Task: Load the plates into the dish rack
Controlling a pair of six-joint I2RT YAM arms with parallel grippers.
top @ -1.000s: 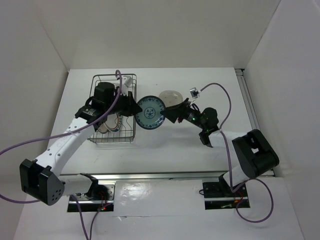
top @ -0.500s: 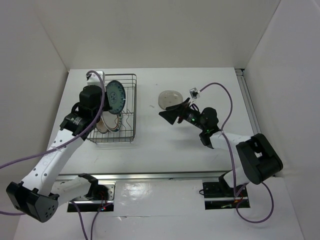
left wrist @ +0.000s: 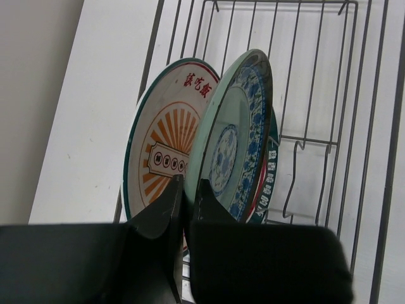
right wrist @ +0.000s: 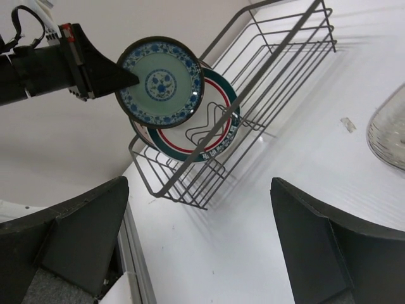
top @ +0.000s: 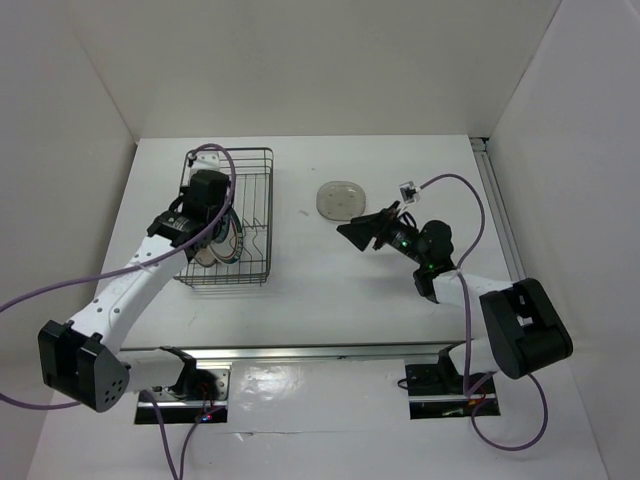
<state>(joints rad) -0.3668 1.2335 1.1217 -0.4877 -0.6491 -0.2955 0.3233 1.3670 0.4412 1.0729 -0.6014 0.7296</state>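
Observation:
My left gripper is going to let go of the small teal patterned plate, now still held too high, once it has been lowered on edge into the rack, between the red-and-dark ringed plate and the dish rack's empty wires (top: 244,239) (left wrist: 262,183).
The wire dish rack (top: 269,200) stands at the left. My left gripper (top: 218,218) is over it, shut on the rim of the small teal patterned plate (left wrist: 237,133), which is held on edge, still too high to rest in the rack (left wrist: 307,140). The orange-centred plate (left wrist: 161,152) stands upright just left of it, and the red-and-dark ringed plate (left wrist: 269,174) just behind it. The translucent grey plate (top: 340,198) lies flat on the table. My right gripper (top: 358,228) is open and empty just right of and below it. In the right wrist view, the teal plate (right wrist: 161,81) shows held higher than the ringed plate (right wrist: 218,136) in the rack (right wrist: 278,49).
White walls close in the table on the left, back and right. A metal rail (top: 495,200) runs along the table's right edge. The rack's right side holds only upright prongs (left wrist: 294,183).
My left arm has carried the teal plate from the table's middle over to the rack but not yet lowered it into place beside the other plates. My right gripper has let go and drawn back to the right.

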